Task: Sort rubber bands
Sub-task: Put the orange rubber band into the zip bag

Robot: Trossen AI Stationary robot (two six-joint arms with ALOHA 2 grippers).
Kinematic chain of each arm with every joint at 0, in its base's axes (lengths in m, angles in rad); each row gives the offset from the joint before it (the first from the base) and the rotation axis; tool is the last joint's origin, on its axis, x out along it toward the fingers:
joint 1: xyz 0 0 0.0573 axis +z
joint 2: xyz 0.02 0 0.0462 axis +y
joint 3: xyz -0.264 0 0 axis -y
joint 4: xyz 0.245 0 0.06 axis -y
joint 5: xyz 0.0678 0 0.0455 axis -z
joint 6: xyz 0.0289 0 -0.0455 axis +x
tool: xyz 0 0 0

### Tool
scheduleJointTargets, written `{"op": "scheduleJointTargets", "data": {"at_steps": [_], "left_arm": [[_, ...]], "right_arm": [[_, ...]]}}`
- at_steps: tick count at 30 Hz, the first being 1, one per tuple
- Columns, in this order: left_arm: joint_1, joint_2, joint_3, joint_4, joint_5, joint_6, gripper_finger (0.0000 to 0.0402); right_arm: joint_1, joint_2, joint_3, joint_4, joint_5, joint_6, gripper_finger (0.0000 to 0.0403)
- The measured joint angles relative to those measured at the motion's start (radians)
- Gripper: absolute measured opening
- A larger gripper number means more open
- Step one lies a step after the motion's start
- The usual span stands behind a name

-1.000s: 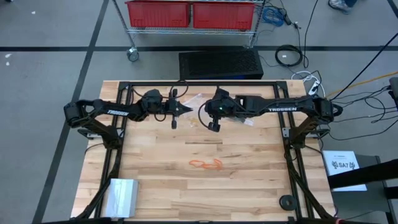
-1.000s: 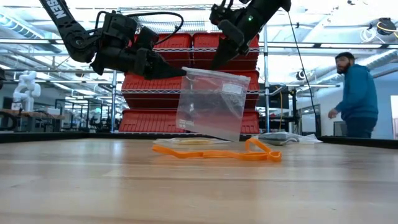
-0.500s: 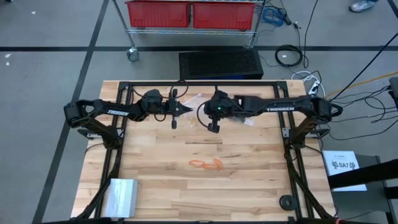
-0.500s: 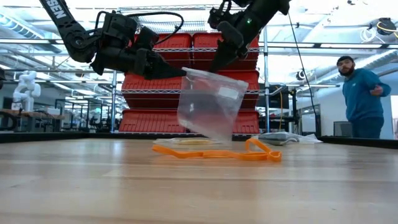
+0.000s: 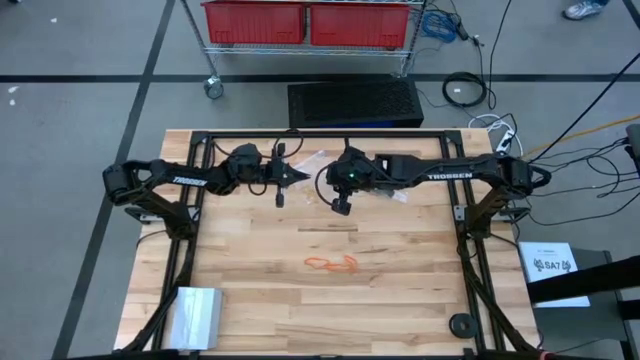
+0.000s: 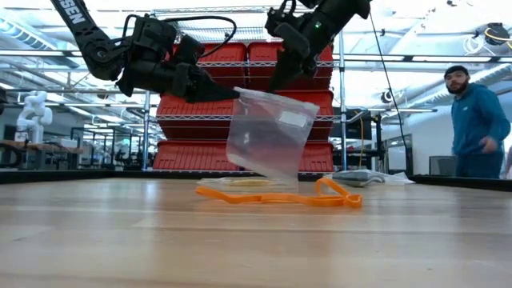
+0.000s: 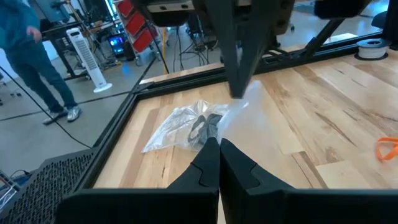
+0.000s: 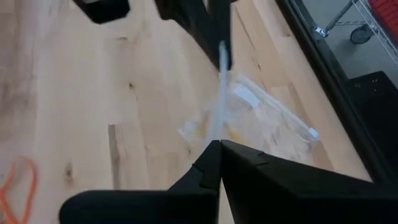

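Next, my right gripper opens, reaches lower and pinches the bag's top edge [image 6: 282, 99] to level it, because the clear bag's top edge slopes down away from my left gripper.
A clear plastic bag [image 6: 268, 132] hangs between my two grippers above the far half of the table. My left gripper [image 6: 232, 94] [image 5: 300, 176] is shut at its upper left corner. My right gripper [image 6: 280, 80] [image 5: 340, 200] is shut on its top edge, further right. Orange rubber bands [image 5: 332, 263] [image 6: 280, 194] lie loose on the wood near the table's middle. Another clear bag with dark loops [image 7: 186, 127] and one with yellowish bands [image 8: 261, 118] lie flat on the far part of the table. My left gripper pinches the hanging bag's upper corner [image 6: 238, 95] between its two fingers, coming level from the table's left. The bag hangs below, clear of the table. My right gripper pinches the bag's top edge [image 6: 276, 90] from above, slanting down from the right. The bag shows edge-on beyond its fingertips [image 8: 217, 124] and hangs slack.
A shiny folded item [image 5: 195, 312] sits at the near left corner, and a small black disc [image 5: 462, 324] at the near right. A dark frame [image 5: 320, 135] rims the table. A person [image 6: 478, 120] stands in the room beyond.
My right gripper has shifted slightly toward the left gripper. The hanging bag's lower end has swung toward the table's left while its top stayed in both holds. The person in the room behind has moved.
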State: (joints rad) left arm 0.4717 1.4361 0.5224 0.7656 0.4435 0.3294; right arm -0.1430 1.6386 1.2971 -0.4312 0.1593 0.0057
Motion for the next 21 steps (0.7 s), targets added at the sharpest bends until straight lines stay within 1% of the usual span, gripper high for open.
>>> {"op": "scheduleJointTargets", "data": {"at_steps": [17, 19, 21], "left_arm": [[0.0, 0.0, 0.0, -0.004, -0.001, 0.0, 0.0], [0.0, 0.0, 0.0, -0.007, -0.002, -0.001, 0.0], [0.0, 0.0, 0.0, -0.008, -0.002, -0.001, 0.0]], "right_arm": [[0.008, 0.023, 0.001, -0.012, -0.002, 0.035, 0.0], [0.013, 0.022, 0.001, -0.021, 0.013, 0.035, 0.0], [0.02, 0.022, 0.004, -0.028, 0.054, 0.035, 0.0]]}}
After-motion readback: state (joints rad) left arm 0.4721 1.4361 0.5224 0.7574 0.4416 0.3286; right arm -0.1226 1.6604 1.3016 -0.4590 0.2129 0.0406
